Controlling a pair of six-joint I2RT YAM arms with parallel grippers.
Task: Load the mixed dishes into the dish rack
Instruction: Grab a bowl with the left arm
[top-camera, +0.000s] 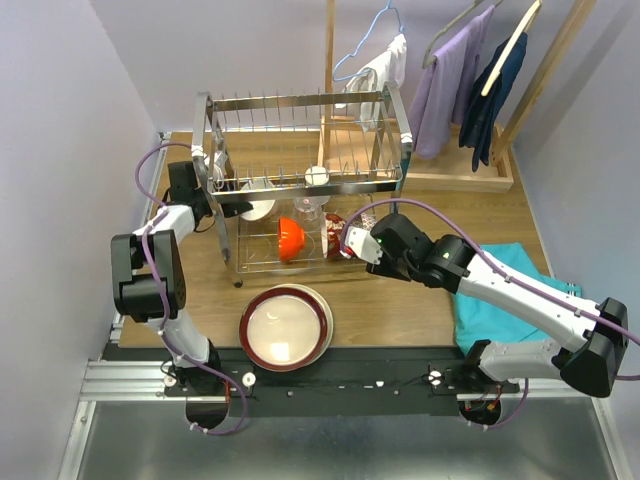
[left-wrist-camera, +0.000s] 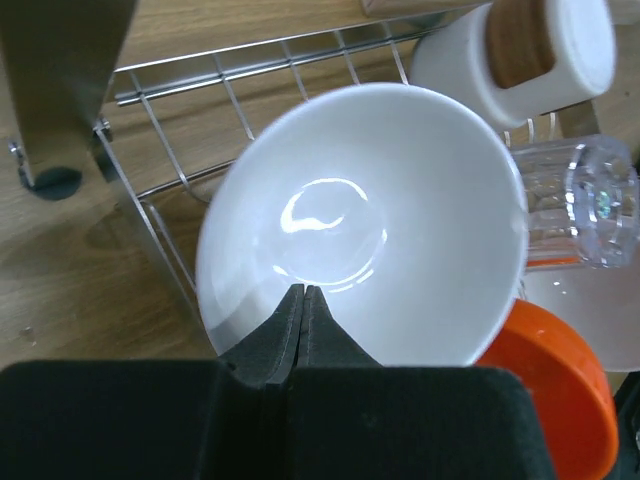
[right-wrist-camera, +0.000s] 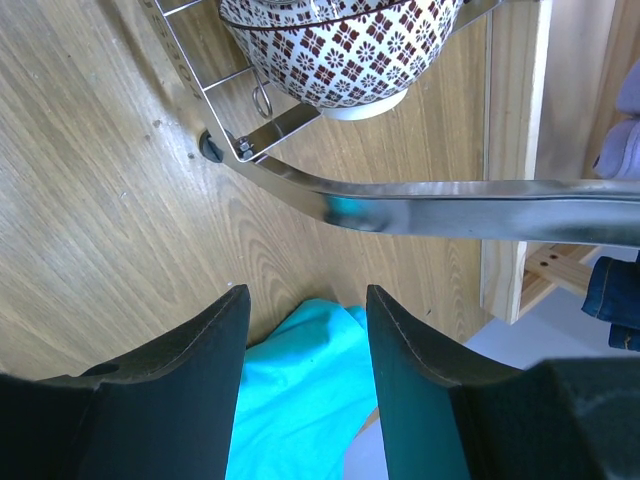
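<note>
My left gripper's fingers are closed over the inside of the white bowl. I need to open them and pinch the white bowl's rim (left-wrist-camera: 472, 356) beside the orange bowl.
The chrome dish rack (top-camera: 300, 110) stands at the table's back. On its lower tier lie a white bowl (top-camera: 258, 210), an orange bowl (top-camera: 290, 238), a clear glass (top-camera: 310, 210) and a red-patterned bowl (top-camera: 335, 237). My left gripper (top-camera: 236, 206) reaches in from the rack's left end. In the left wrist view its fingers (left-wrist-camera: 290, 330) are shut, with nothing seen between them, in front of the tilted white bowl (left-wrist-camera: 380, 200). My right gripper (right-wrist-camera: 305, 300) is open and empty, just right of the red-patterned bowl (right-wrist-camera: 340, 50). A dark-red-rimmed cream plate (top-camera: 285, 327) lies near the front.
A white cup (left-wrist-camera: 520, 50), the glass (left-wrist-camera: 580, 200) and the orange bowl (left-wrist-camera: 550, 390) crowd the white bowl's right side. A teal cloth (top-camera: 500, 290) lies under my right arm. A wooden hanger stand (top-camera: 470, 170) with clothes is behind the rack.
</note>
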